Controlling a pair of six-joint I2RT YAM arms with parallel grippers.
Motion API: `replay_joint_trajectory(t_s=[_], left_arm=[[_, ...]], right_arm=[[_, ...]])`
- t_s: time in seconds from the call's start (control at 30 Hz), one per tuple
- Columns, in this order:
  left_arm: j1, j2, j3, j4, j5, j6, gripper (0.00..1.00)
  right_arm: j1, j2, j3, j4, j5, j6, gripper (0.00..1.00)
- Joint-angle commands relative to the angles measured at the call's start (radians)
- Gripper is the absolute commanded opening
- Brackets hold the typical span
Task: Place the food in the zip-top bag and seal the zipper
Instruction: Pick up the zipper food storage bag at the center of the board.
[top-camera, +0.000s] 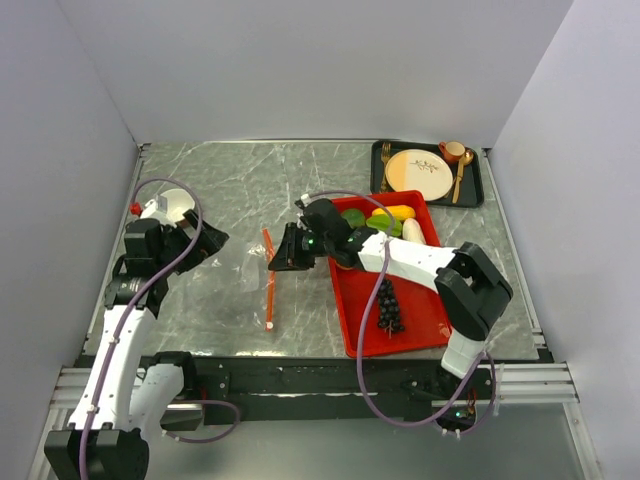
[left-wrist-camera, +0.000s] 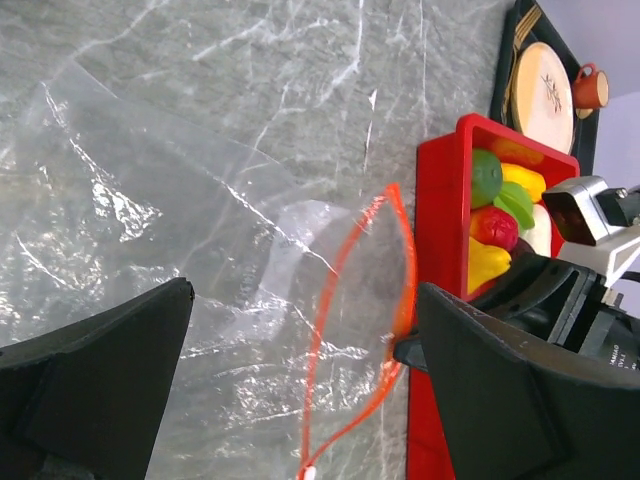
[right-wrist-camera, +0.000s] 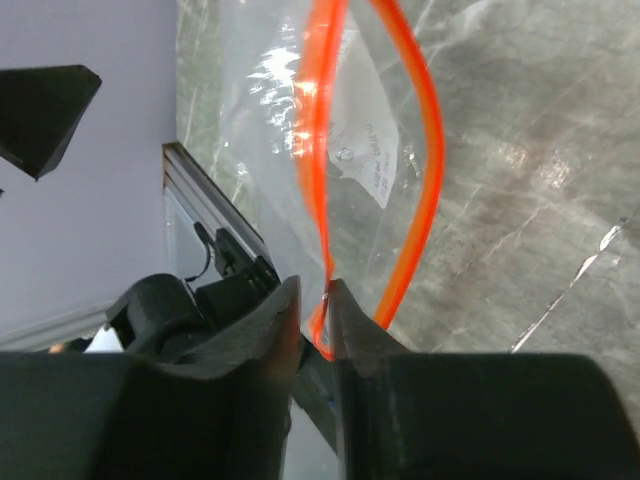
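The two sides of the zip-top bag's opening will come together as my left gripper closes on the middle of the orange-red zipper (top-camera: 271, 279) (left-wrist-camera: 391, 371), once my right gripper has let go and moved away over the red tray.
The clear zip-top bag (top-camera: 225, 278) lies flat on the table between the arms, its mouth open in a loop in the left wrist view (left-wrist-camera: 200, 250). The orange-red zipper (top-camera: 268, 285) runs along its right edge, with the white slider (left-wrist-camera: 308, 470) at the near end. My right gripper (top-camera: 284, 254) is shut on one side of the zipper strip (right-wrist-camera: 322, 200). My left gripper (top-camera: 195, 240) is open and empty above the bag's left part. The food (top-camera: 385, 222), green, yellow, red and white pieces, lies in the red tray (top-camera: 350, 300) with dark grapes (top-camera: 388, 305).
A dark tray (top-camera: 478, 190) at the back right holds a cream plate (top-camera: 420, 172), gold cutlery and a small cup. Grey walls close in the table on the left, back and right. The red tray's left rim sits just right of the bag.
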Motion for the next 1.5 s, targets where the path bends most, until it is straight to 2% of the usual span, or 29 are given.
replay_joint_trajectory(t_s=[0.0, 0.03, 0.1, 0.13, 0.2, 0.23, 0.37, 0.57, 0.7, 0.8, 0.93, 1.03, 1.17, 1.27, 1.47], left_arm=[[-0.036, 0.0, 0.039, -0.026, 0.056, -0.008, 0.99], [-0.045, -0.002, 0.044, -0.043, 0.044, -0.009, 0.99], [-0.07, 0.003, 0.053, -0.061, 0.004, -0.025, 0.99], [-0.078, 0.003, 0.053, -0.066, 0.001, -0.028, 0.99], [-0.122, 0.001, 0.048, -0.058, -0.015, -0.042, 0.99], [-0.142, 0.001, 0.047, -0.052, -0.025, -0.052, 0.99], [-0.268, 0.035, 0.088, -0.064, -0.11, -0.081, 0.99], [-0.567, 0.173, 0.188, -0.095, -0.307, -0.144, 0.99], [-0.79, 0.358, 0.263, -0.142, -0.475, -0.198, 0.99], [-0.861, 0.467, 0.31, -0.233, -0.61, -0.273, 0.99], [-0.889, 0.543, 0.332, -0.287, -0.683, -0.319, 0.99], [-0.909, 0.59, 0.358, -0.327, -0.731, -0.327, 0.94], [-0.932, 0.658, 0.379, -0.328, -0.737, -0.315, 0.89], [-0.94, 0.707, 0.396, -0.347, -0.765, -0.333, 0.82], [-0.943, 0.782, 0.395, -0.33, -0.76, -0.332, 0.76]], right_arm=[[0.014, -0.079, 0.032, -0.053, 0.024, -0.087, 0.38], [0.012, -0.093, 0.047, -0.08, 0.053, -0.125, 0.54], [0.012, -0.157, 0.05, -0.151, 0.108, -0.16, 0.68], [0.009, -0.183, 0.046, -0.169, 0.177, -0.188, 0.8], [0.005, -0.257, 0.035, -0.217, 0.239, -0.205, 0.9], [-0.005, -0.28, 0.012, -0.223, 0.286, -0.212, 0.91], [-0.055, -0.387, -0.054, -0.266, 0.357, -0.196, 0.92], [-0.201, -0.556, -0.213, -0.289, 0.383, -0.17, 0.93], [-0.362, -0.648, -0.301, -0.306, 0.343, -0.2, 0.93], [-0.408, -0.694, -0.304, -0.343, 0.339, -0.235, 0.92], [-0.42, -0.745, -0.312, -0.351, 0.322, -0.24, 0.91], [-0.422, -0.751, -0.313, -0.355, 0.31, -0.239, 0.91], [-0.425, -0.751, -0.315, -0.357, 0.303, -0.242, 0.91], [-0.426, -0.753, -0.315, -0.361, 0.302, -0.243, 0.91], [-0.433, -0.753, -0.321, -0.367, 0.29, -0.255, 0.91]])
